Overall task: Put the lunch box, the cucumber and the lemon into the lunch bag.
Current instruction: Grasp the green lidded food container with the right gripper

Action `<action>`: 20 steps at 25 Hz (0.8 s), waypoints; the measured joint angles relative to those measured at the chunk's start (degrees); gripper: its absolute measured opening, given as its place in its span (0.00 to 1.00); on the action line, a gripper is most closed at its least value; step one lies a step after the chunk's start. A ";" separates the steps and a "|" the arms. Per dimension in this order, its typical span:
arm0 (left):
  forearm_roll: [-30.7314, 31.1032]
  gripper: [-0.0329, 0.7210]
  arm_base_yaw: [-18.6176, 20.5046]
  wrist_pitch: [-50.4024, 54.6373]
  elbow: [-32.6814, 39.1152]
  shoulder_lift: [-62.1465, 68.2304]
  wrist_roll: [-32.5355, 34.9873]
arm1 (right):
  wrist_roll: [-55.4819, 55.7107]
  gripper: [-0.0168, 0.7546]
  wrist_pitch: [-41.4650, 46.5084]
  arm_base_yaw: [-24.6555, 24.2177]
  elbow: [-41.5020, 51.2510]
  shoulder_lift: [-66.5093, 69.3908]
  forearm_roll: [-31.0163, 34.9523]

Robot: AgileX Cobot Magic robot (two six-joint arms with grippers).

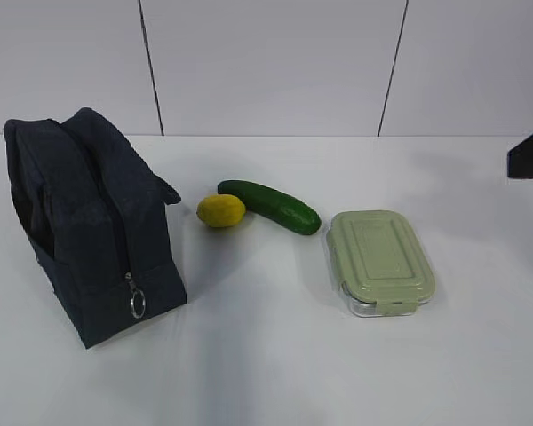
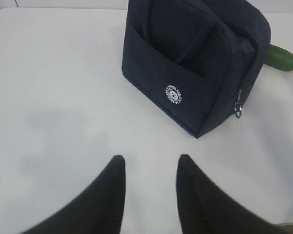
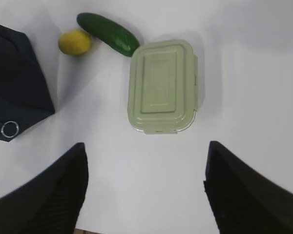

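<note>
The robot's right gripper will grasp the middle of the lunch box's long side point(image 1: 415, 241) point(image 3: 195, 82), the one that faces away from the lunch bag.
The dark navy lunch bag point(image 1: 89, 231) stands at the left, zipped shut, its silver ring pull point(image 1: 138, 304) hanging at the front end. The yellow lemon point(image 1: 220, 210) lies right of it, touching the dark green cucumber point(image 1: 270, 206). The lunch box point(image 1: 378, 259) with its sage-green lid sits further right. My left gripper point(image 2: 150, 161) is open and empty, hovering over bare table short of the bag point(image 2: 195, 58). My right gripper point(image 3: 145, 148) is wide open and empty, above the table short of the lunch box point(image 3: 162, 87); a dark part of that arm point(image 1: 531, 153) shows at the right edge.
The white table point(image 1: 275, 355) meets a white panelled wall at the back. The right wrist view also shows the lemon point(image 3: 75, 42), the cucumber point(image 3: 108, 33) and a corner of the bag point(image 3: 14, 83). The cucumber's end point(image 2: 282, 57) shows behind the bag in the left wrist view.
</note>
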 joint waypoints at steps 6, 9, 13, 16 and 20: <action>0.00 0.36 0.00 0.00 0.00 0.00 0.00 | -2.69 0.77 0.12 0.00 -5.06 16.81 0.92; 0.00 0.36 0.00 0.00 0.00 0.00 0.00 | -7.89 0.77 1.93 0.00 -8.58 24.22 3.81; 0.00 0.36 0.00 0.00 0.00 0.00 0.00 | -19.32 0.77 5.37 -0.64 -11.57 31.18 14.08; 0.00 0.36 0.00 0.00 0.00 0.00 0.00 | -28.72 0.77 7.19 -2.96 -11.77 34.78 23.04; 0.00 0.36 0.00 0.00 0.00 0.00 0.00 | -37.42 0.77 10.45 -7.87 -11.96 39.37 27.69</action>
